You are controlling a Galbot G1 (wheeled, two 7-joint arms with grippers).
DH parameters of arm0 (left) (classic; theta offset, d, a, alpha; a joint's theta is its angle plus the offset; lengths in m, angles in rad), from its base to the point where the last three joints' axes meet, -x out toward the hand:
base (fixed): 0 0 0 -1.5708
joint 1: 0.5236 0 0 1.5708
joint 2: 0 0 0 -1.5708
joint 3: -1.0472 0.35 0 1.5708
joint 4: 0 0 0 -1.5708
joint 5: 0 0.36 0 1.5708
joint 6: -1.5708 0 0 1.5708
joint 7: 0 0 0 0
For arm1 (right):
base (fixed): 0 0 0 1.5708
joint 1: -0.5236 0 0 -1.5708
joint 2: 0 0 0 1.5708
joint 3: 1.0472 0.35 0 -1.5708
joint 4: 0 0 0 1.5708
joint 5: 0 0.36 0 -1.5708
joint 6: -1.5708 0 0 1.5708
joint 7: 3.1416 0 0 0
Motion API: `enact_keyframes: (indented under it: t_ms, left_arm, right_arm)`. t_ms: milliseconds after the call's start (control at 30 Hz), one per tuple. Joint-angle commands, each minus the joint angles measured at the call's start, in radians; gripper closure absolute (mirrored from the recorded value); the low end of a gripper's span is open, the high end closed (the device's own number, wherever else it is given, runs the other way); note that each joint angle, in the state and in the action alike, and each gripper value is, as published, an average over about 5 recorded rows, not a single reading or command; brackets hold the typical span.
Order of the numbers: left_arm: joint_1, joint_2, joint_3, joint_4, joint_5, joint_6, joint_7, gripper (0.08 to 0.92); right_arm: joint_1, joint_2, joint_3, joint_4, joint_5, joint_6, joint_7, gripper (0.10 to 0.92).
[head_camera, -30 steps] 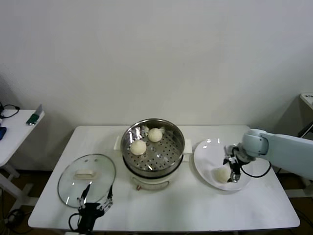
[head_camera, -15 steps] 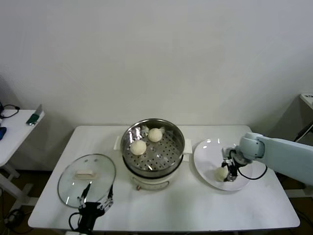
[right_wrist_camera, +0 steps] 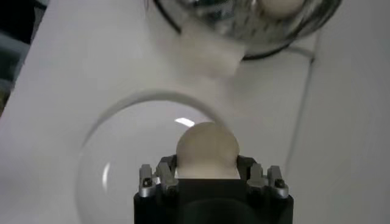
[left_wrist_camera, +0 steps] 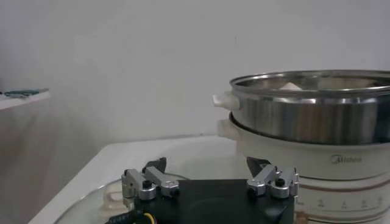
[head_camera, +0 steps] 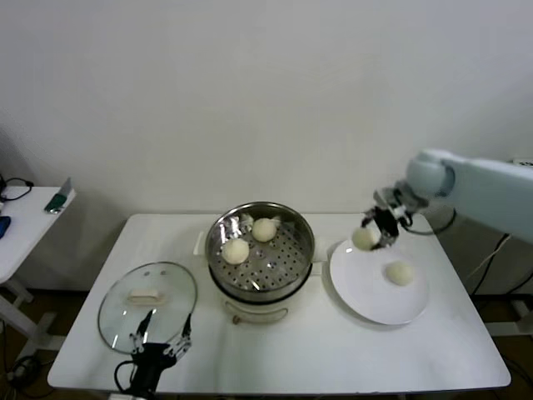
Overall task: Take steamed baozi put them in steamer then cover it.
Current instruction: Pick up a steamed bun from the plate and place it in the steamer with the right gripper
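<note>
My right gripper has a spot ahead for the baozi. I will let go of it on the steamer tray's empty front part (head_camera: 259, 277), nearer me than the two baozi there.
My right gripper (head_camera: 371, 234) is shut on a cream-white baozi (head_camera: 364, 238) and holds it in the air above the far-left rim of the white plate (head_camera: 366, 296); the bun shows between the jaws in the right wrist view (right_wrist_camera: 207, 149). Another baozi (head_camera: 400, 272) lies on the plate. Two baozi (head_camera: 236, 250) (head_camera: 264, 229) sit on the perforated tray of the steel steamer (head_camera: 261, 282), which also shows in the left wrist view (left_wrist_camera: 311, 115). The glass cover (head_camera: 146, 307) lies flat at the table's front left. My left gripper (head_camera: 160, 348) is open and parked at the cover's near edge.
The white table (head_camera: 275, 354) holds everything. A side table (head_camera: 25, 225) with small items stands at the far left. The steamer's handle (right_wrist_camera: 207, 52) and the plate's rim (right_wrist_camera: 97, 140) lie below my right gripper.
My right gripper closed on one baozi on the plate and lifted it up and toward the steamer. A second bun now shows on the plate. The left arm has not moved.
</note>
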Motion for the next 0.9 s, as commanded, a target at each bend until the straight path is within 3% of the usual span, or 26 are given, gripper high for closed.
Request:
enact_keyframes:
  t_ms: [33,167,433,900]
  left_arm:
    - [0.002,-0.001,-0.002,-0.002,0.0,0.001,0.0,0.177]
    - [0.011,0.0,-0.011,-0.007,-0.005,0.0,-0.001,0.177]
    - [0.016,-0.002,-0.023,-0.018,-0.009,0.0,-0.001,0.177]
    - [0.02,-0.003,-0.021,-0.015,-0.01,-0.005,-0.002,0.177]
  right_arm:
    - [0.225,0.215,0.051,0.257,-0.044,0.238,-0.054,0.372]
    - [0.129,0.307,0.048,0.32,-0.162,0.248,-0.001,0.372]
    - [-0.039,0.445,0.046,0.243,-0.299,0.244,0.074,0.372]
    - [-0.214,0.445,0.0,0.146,-0.454,0.229,0.143,0.371]
